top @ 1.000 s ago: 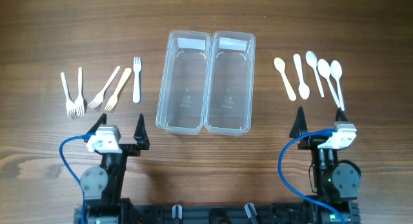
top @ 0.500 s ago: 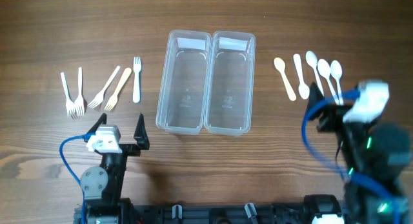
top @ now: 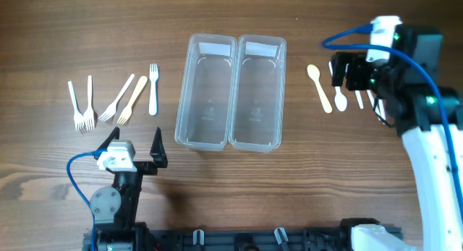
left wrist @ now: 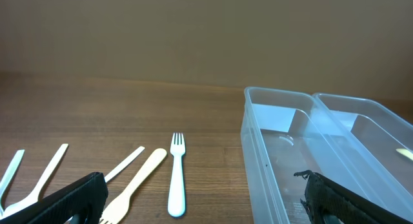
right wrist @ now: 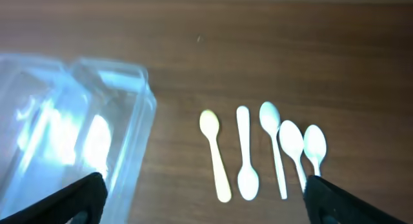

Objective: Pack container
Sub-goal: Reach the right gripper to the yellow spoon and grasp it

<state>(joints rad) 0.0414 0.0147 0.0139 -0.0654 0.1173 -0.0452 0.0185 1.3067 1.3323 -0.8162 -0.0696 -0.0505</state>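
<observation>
The robot's right gripper will next move to the cream spoon nearest the containers and close on the spoon's handle (top: 317, 82) (right wrist: 213, 142) next to the spoon's bowl.
Two clear empty containers stand side by side at the table's middle, the left one (top: 206, 92) and the right one (top: 257, 92). Several forks (top: 116, 99) lie in a row to their left. Several spoons lie to their right, a cream one (top: 319, 86) nearest the containers. My right gripper (top: 349, 74) is open and empty, raised above the spoons and hiding some of them in the overhead view. The right wrist view shows the spoon row (right wrist: 245, 153) between its open jaws (right wrist: 206, 201). My left gripper (top: 134, 144) is open and empty near the front edge, facing a white fork (left wrist: 176, 175).
In the left wrist view a tan fork (left wrist: 132, 185) lies left of the white one, and the left container's wall (left wrist: 258, 159) stands to the right. The right wrist view shows the containers' corner (right wrist: 97, 140) at the left.
My right arm has lifted from the table's front edge and swung back over the spoons. The left arm has not moved. No object has shifted.
</observation>
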